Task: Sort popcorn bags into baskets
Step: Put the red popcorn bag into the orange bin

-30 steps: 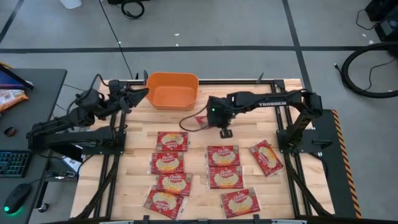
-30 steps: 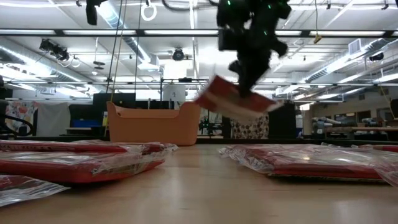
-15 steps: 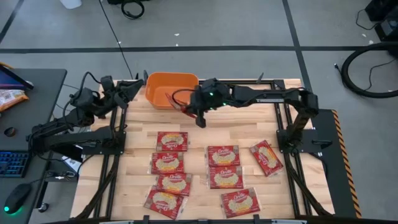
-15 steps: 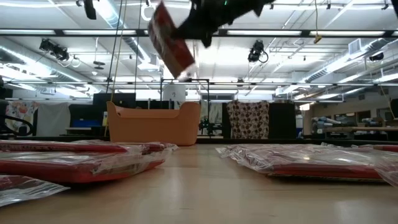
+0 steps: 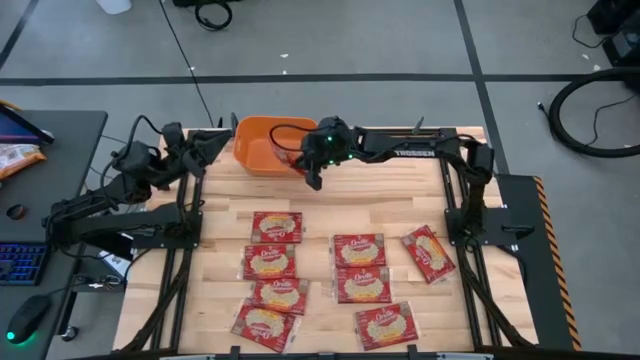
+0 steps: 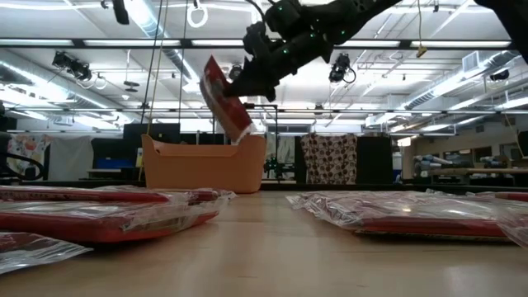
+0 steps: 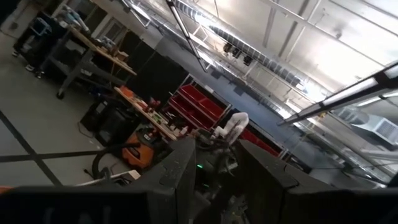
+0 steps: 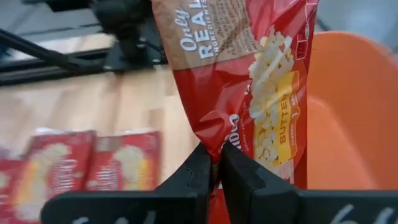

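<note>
Next, my right gripper releases the popcorn bag on the orange tub's bottom (image 5: 280,160), toward the side facing the other bags.
My right gripper (image 5: 306,166) is at the orange tub's (image 5: 262,146) right end, shut on a red popcorn bag (image 6: 224,101) with a cream centre picture. In the low view the bag is in the air above the tub's (image 6: 202,165) rim. Several more red popcorn bags (image 5: 276,227) (image 5: 359,250) (image 5: 428,253) lie flat on the wooden table's near half. My left gripper (image 5: 207,145) waits open near the table's far left corner, beside the tub, touching nothing. My right gripper pinches the popcorn bag between its two fingers (image 8: 199,171) at a crumpled part of the wrapper (image 8: 214,134). The fingers come slanting down from the table's right. The bag is lifted clear and hangs tilted off the fingers (image 6: 247,81) above the tub's rim.
The tub sits at the table's far edge, left of centre. Black frame rails (image 5: 455,215) and the two arm bases flank the tabletop. Bare wood (image 5: 380,195) lies between the tub and the rows of bags.
My right gripper has carried the bag up from the table's middle toward the far left, to the tub. The bag has swung from nearly flat under the fingers to a steep tilt. My left gripper has shifted a little toward the far edge.
</note>
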